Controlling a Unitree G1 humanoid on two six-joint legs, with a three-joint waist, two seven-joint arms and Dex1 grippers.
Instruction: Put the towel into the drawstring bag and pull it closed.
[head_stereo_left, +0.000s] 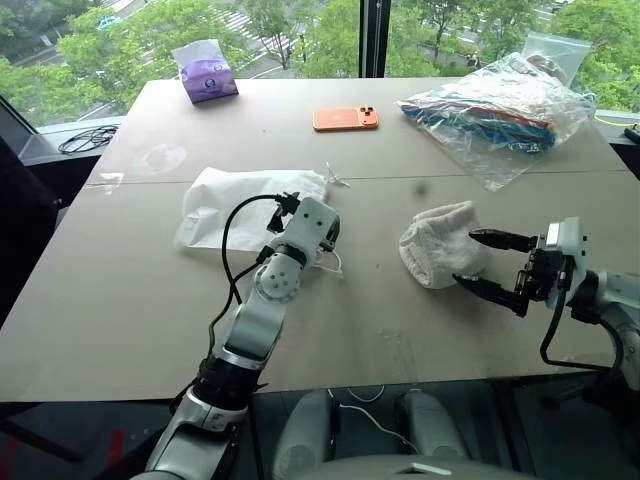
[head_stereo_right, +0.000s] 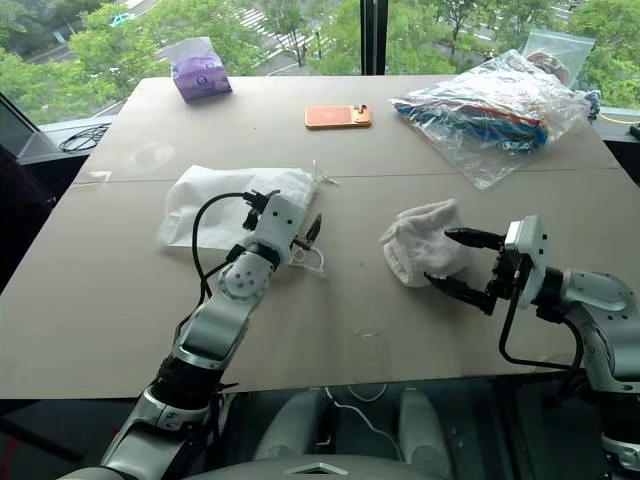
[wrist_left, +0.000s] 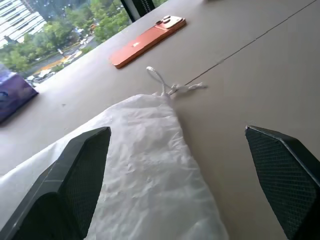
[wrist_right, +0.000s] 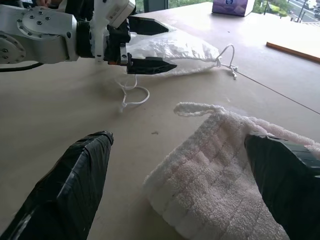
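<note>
The robot's right gripper should close on the towel's side (head_stereo_left: 474, 258) (wrist_right: 215, 207) farthest from the drawstring bag, because the towel needs to be carried over to the bag.
The towel (head_stereo_left: 438, 243), an off-white fluffy bundle, lies on the table right of centre. My right gripper (head_stereo_left: 465, 257) is open, and its two black fingers straddle the towel's near right side; I cannot tell if they touch it. The drawstring bag (head_stereo_left: 240, 205) lies flat left of centre, mouth toward the middle, with thin white cords (wrist_left: 165, 85) trailing from it. My left gripper (wrist_right: 152, 45) is open at the bag's mouth end, and the bag (wrist_left: 150, 165) lies between its fingers. A loose cord loop (wrist_right: 132, 95) lies on the table just beside that gripper.
An orange phone (head_stereo_left: 345, 118) lies at the back centre. A purple tissue pack (head_stereo_left: 207, 75) stands at the back left. A big clear plastic bag (head_stereo_left: 500, 110) of colourful items sits at the back right. A black cable (head_stereo_left: 85, 138) rests on the ledge past the table's left edge.
</note>
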